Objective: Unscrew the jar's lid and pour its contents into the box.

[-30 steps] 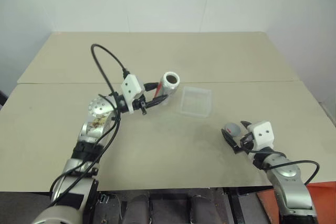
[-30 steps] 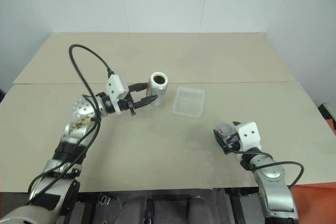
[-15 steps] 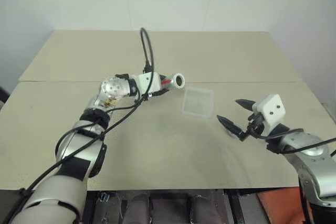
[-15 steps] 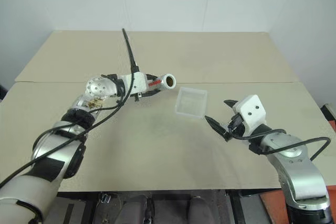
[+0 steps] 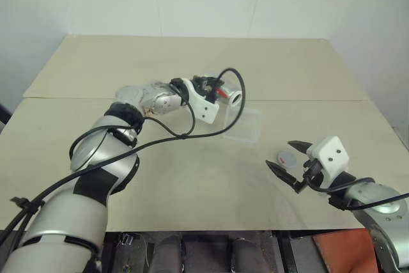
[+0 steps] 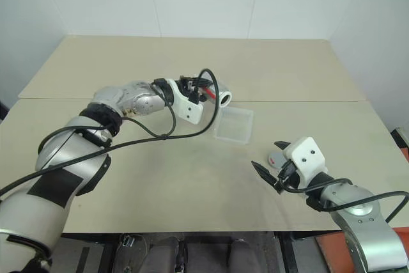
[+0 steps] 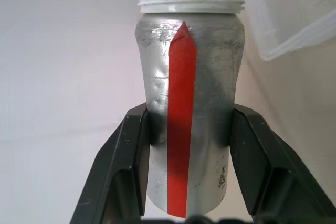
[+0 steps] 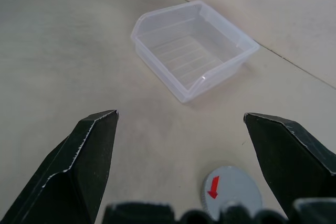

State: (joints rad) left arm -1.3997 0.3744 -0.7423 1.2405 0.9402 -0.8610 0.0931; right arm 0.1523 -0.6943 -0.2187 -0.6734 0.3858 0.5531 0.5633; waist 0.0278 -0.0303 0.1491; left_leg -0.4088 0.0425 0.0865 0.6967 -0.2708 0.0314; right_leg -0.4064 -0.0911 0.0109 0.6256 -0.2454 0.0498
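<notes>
Next, I need to pour the jar's contents into the clear plastic box, and only then set the jar down with my left gripper on the table [image 5: 198, 139] next to the box, away from the grey lid.
My left gripper [image 7: 190, 118] is shut on the jar [image 7: 189, 77], a silvery jar with a red stripe. The jar [image 5: 225, 94] hangs tipped about level, its open white mouth over the far-left corner of the clear plastic box [image 5: 246, 124]. The contents are hidden from me. On the table lies the grey lid [image 8: 231, 192], red mark up, beside my right gripper [image 5: 281, 156]. That gripper [image 8: 181, 116] is open with nothing between its fingers and hovers well above the lid [image 6: 276, 156], pointing toward the box [image 8: 191, 51].
The beige table [image 5: 192, 177] has a seam [image 5: 77, 100] running across it behind the box. A black cable [image 5: 238, 94] loops from my left wrist over the jar and the box. A white wall stands behind the table.
My left arm has swung right and rolled, so the jar went from mouth-up to lying level at the box. My right gripper has risen and pulled back a little from the lid.
</notes>
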